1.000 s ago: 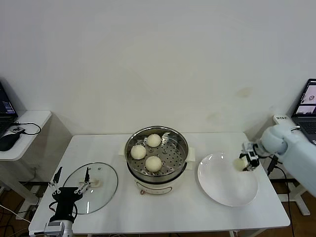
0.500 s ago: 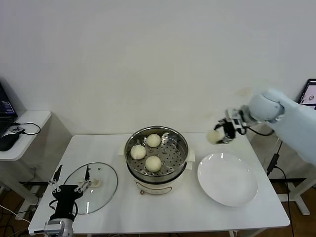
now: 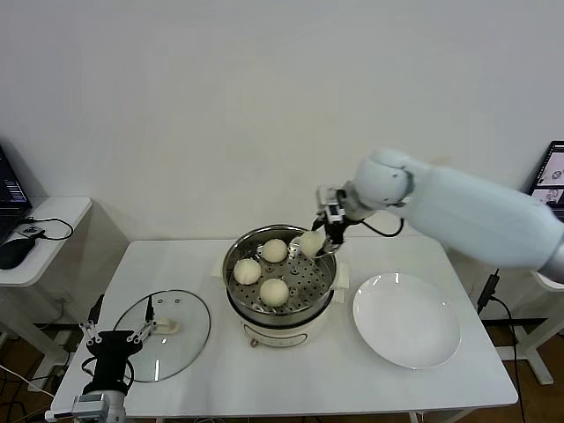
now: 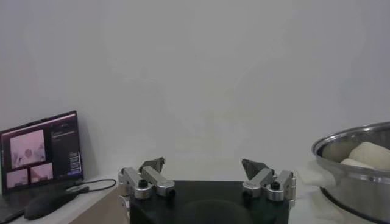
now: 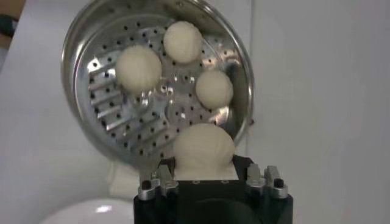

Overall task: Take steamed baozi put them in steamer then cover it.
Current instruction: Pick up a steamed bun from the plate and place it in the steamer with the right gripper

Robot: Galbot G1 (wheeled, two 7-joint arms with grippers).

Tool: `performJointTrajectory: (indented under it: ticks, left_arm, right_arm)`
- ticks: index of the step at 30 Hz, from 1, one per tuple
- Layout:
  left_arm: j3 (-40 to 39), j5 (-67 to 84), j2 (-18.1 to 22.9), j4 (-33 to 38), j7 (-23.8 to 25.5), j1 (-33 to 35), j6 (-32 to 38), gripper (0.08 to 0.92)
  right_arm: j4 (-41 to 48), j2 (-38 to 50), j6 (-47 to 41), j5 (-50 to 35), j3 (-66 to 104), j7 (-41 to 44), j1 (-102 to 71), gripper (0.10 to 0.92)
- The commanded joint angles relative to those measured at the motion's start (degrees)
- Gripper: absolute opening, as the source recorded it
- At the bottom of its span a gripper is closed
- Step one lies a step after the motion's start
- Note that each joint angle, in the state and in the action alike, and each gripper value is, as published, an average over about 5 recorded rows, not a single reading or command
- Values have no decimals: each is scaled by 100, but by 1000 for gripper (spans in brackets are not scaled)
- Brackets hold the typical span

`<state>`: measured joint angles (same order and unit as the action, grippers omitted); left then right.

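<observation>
My right gripper has the baozi. It will let go of it on the bare tray (image 3: 301,268) (image 5: 178,125) between the farthest baozi and the rim on the plate side.
Three steamed baozi (image 3: 274,292) lie on the perforated tray of the steel steamer (image 3: 236,295) at the table's middle. My right gripper (image 3: 322,234) is shut on another baozi (image 3: 311,242) and holds it just above the steamer's far right rim. From the right wrist, that baozi (image 5: 203,148) sits between the fingers of my right gripper (image 5: 204,163), over the tray (image 5: 116,115) and beside the others (image 5: 139,67). The glass cover (image 3: 176,339) lies flat on the table to the left. My left gripper (image 3: 115,339) (image 4: 203,167) waits open at the front left, next to the cover.
An empty white plate (image 3: 405,319) lies right of the steamer. A side table (image 3: 40,238) with a mouse and cables stands at the far left, a laptop (image 3: 553,172) at the far right. The left wrist view catches the steamer's rim (image 4: 356,137).
My right gripper has carried the baozi from the plate up and leftward to above the steamer's rim. The left arm has barely shifted.
</observation>
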<state>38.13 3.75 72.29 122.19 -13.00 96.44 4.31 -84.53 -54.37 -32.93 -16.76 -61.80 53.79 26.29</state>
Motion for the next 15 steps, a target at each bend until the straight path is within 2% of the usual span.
performJointTrajectory:
  ticks: [1,15]
  left_arm:
    - [33,16,-22,-17,0,2,9,823]
    - [5,22,-12,-71,2,-51,8,823]
  right_arm:
    - [463,-827,-446,-117,-422,-417,-358,611]
    - [653,-832,-541,239,-337,-370,-615,611]
